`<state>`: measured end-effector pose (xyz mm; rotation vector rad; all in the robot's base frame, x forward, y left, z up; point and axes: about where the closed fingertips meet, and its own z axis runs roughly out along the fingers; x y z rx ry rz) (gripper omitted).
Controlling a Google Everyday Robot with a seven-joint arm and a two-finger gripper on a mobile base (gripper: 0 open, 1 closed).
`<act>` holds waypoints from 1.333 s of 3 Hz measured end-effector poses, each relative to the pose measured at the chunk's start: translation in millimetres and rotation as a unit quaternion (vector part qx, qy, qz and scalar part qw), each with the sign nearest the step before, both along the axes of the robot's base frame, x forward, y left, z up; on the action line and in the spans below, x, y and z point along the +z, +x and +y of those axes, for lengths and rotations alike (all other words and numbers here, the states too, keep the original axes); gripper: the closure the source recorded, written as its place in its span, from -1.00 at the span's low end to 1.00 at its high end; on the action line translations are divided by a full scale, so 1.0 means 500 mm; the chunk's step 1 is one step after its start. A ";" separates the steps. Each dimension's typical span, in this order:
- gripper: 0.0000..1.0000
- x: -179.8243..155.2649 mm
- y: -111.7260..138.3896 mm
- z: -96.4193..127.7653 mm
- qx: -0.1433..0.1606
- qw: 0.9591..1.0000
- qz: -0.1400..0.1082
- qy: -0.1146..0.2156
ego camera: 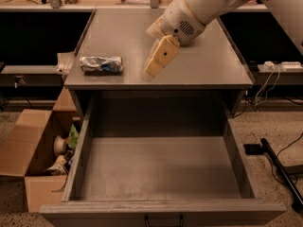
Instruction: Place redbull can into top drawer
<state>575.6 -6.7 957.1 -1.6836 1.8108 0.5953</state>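
Observation:
My gripper is going to close on the end of the redbull can [116,65] that points toward the middle of the grey cabinet top.
The redbull can [101,64] lies on its side near the front left of the grey cabinet top [208,65]. It is slim, silver and crinkled with blue patches. My gripper [152,71] hangs over the middle of the top, to the right of the can and apart from it, with nothing seen in it. The white arm reaches in from the upper right. The top drawer [161,169] is pulled fully out below the top. Its flat grey bottom is bare and a small dark handle sits on its front.
A brown cardboard box [33,160] with odds and ends stands on the floor left of the drawer. A dark stand base [274,160] and cables lie on the floor at the right. Benches with clutter run along the back.

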 end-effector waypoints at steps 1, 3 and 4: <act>-1.00 -0.010 0.016 0.012 0.004 1.000 0.000 0.009; -1.00 -0.073 0.192 0.082 -0.025 0.998 -0.027 0.047; -1.00 -0.119 0.236 0.118 -0.029 0.997 -0.027 0.064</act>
